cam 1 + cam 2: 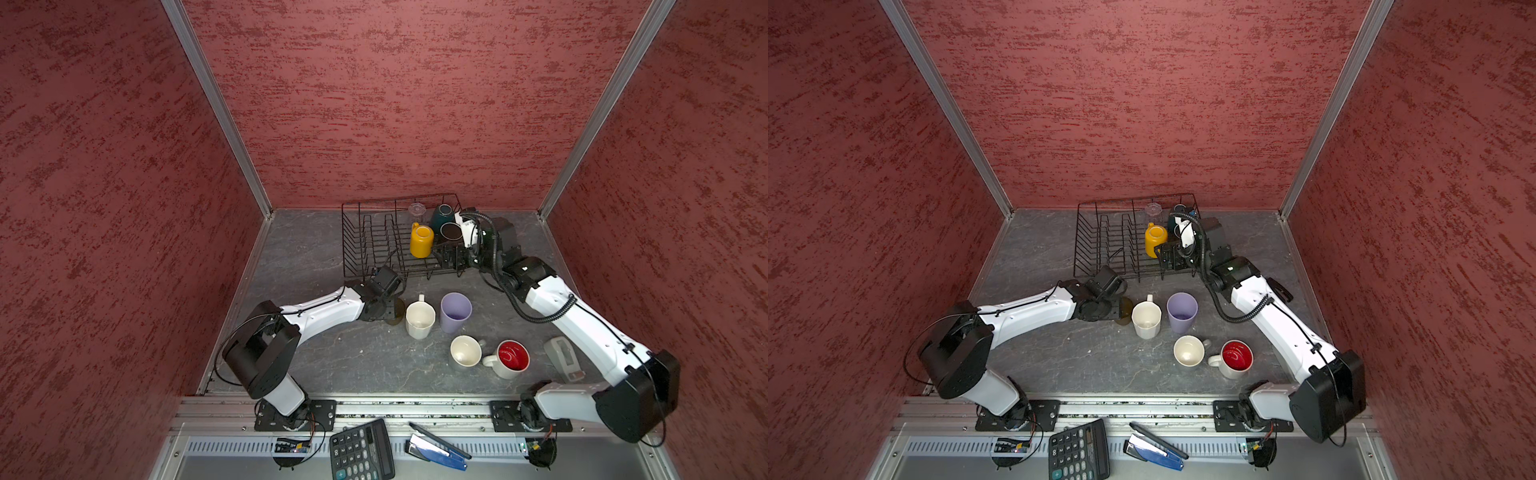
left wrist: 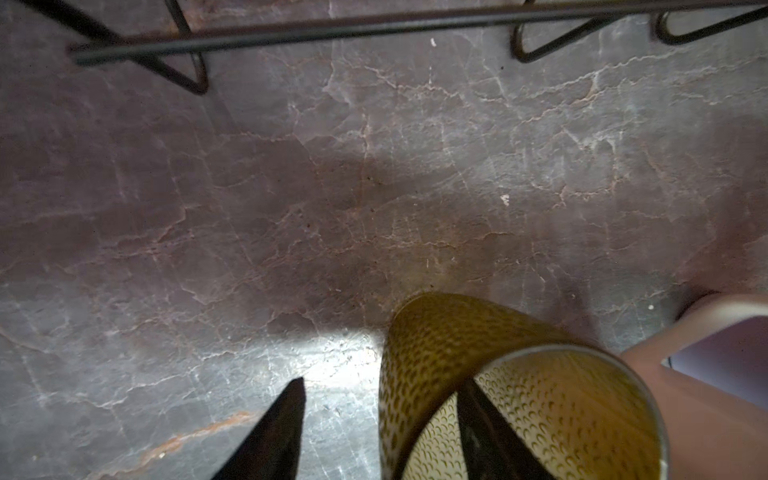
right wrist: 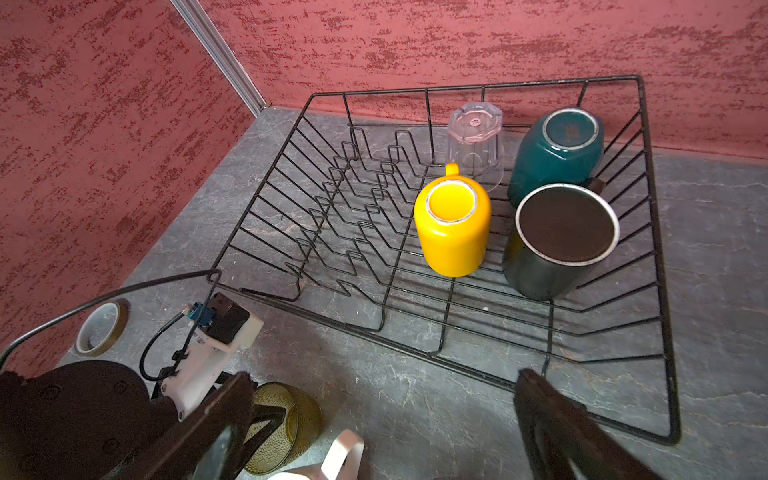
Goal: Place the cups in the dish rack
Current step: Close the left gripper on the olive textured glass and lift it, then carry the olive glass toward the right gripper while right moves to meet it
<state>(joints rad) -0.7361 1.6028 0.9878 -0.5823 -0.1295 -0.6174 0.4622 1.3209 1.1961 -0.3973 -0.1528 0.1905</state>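
Note:
Next, I close my left gripper on the side of the olive-brown textured glass (image 3: 298,420) and lift it, so that my right gripper can then take it over.
The olive-brown textured glass (image 2: 436,345) (image 1: 395,312) stands on the table just in front of the dish rack (image 1: 353,249) (image 3: 660,291). My left gripper (image 2: 384,382) straddles its wall, one finger inside and one outside with a gap, so it is open. Upside down in the rack are a yellow mug (image 3: 453,237), a teal mug (image 3: 552,162), a black mug (image 3: 552,257) and a clear glass (image 3: 476,145). My right gripper (image 3: 385,374) hangs open and empty over the rack's front right edge. On the table stand a white mug (image 1: 419,320), a lavender tumbler (image 1: 455,311), a cream-lined mug (image 1: 465,351) and a red-inside mug (image 1: 511,359).
A grey device (image 1: 563,359) lies under the right arm. A tape roll (image 3: 102,328) sits by the left wall. A calculator (image 1: 361,451) and a stapler (image 1: 436,446) lie on the front ledge. Red walls close in three sides.

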